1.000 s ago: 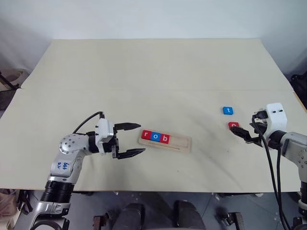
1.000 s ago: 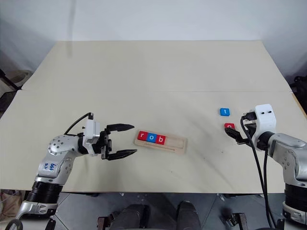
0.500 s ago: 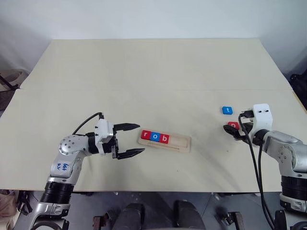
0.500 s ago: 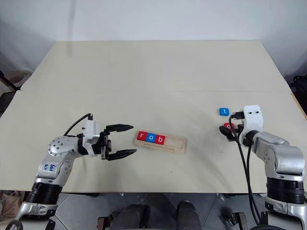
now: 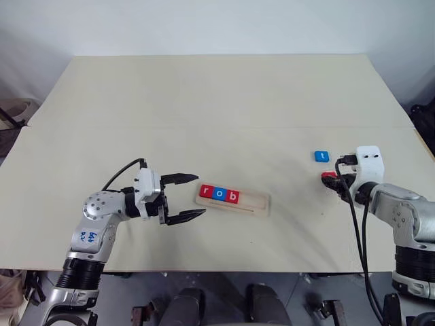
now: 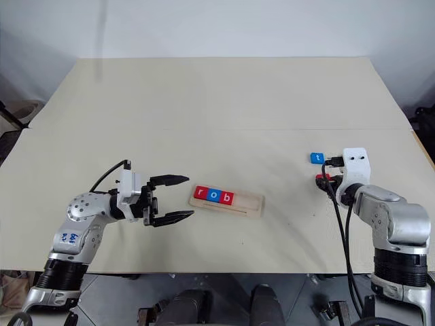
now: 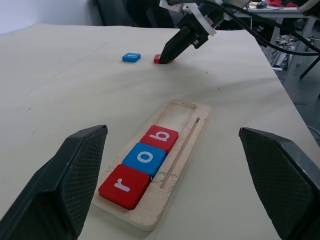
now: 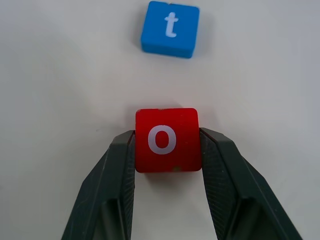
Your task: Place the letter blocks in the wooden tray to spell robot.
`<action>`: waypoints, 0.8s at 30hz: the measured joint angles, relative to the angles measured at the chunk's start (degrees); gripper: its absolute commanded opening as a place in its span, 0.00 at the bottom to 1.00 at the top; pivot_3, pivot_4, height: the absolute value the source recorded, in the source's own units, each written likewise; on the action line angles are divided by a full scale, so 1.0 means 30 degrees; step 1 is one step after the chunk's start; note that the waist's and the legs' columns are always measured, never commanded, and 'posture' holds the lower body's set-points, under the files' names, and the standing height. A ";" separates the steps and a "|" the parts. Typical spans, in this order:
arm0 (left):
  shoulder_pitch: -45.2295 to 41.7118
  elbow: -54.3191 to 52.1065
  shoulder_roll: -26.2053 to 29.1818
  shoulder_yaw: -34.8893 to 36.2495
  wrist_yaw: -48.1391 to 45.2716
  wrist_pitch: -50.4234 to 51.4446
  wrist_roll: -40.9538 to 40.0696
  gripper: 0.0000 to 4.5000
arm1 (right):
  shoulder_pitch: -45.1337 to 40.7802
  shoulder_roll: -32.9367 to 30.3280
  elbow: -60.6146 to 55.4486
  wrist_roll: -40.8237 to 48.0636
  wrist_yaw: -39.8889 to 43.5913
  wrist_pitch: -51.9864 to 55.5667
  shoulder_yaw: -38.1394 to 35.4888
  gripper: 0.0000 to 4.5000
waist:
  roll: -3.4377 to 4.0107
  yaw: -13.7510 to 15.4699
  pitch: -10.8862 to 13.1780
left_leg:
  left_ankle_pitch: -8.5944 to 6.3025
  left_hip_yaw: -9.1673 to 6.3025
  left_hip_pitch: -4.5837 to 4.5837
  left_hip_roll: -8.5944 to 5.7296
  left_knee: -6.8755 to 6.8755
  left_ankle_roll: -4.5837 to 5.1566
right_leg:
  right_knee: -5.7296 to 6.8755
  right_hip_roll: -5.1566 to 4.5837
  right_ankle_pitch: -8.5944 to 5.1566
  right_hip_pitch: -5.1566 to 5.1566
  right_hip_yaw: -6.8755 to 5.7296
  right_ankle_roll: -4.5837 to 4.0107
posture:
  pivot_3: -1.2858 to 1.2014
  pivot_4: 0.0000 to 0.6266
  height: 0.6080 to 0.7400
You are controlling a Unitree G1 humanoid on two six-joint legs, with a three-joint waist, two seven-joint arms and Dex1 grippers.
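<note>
I hold the red o's b-joining side in my right gripper, so I should set it down and grasp its near and far edges (image 8: pixel 169 168).
The wooden tray (image 5: pixel 255 201) lies at the table's middle front and holds three letter blocks in a row: a red r (image 5: pixel 207 191), a blue o (image 5: pixel 219 193) and a red b (image 5: pixel 232 197). Its right part is bare. My left gripper (image 5: pixel 198 195) stands open and level just off the tray's left end. Far to the right, a red o block (image 8: pixel 167 139) rests on the table with my right gripper (image 8: pixel 167 136) shut on it, one finger against each side. A blue t block (image 8: pixel 170 28) lies flat just beyond it, apart from the fingers.
The table (image 5: pixel 217 109) is a wide beige sheet with a seam across it. Cables hang from my right wrist (image 5: pixel 353 204) near the right edge.
My right gripper slid forward and left around the red o block and closed its fingers onto the block's sides. The left gripper, the tray and the blue t kept still.
</note>
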 measured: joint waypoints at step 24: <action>-0.0062 0.0030 0.0000 -0.0073 -0.0590 0.0499 -0.0036 1.00 | 0.2749 0.1719 -0.7841 0.1240 0.1615 0.3203 -0.1621 1.00 | 0.0010 -0.0006 0.0000 | -0.0006 -0.0006 0.0000 -0.0022 -0.0022 0.0016 | 0.0002 0.0002 0.0000 -0.0006 0.0016 0.0000 | 0.52 0.24 1.00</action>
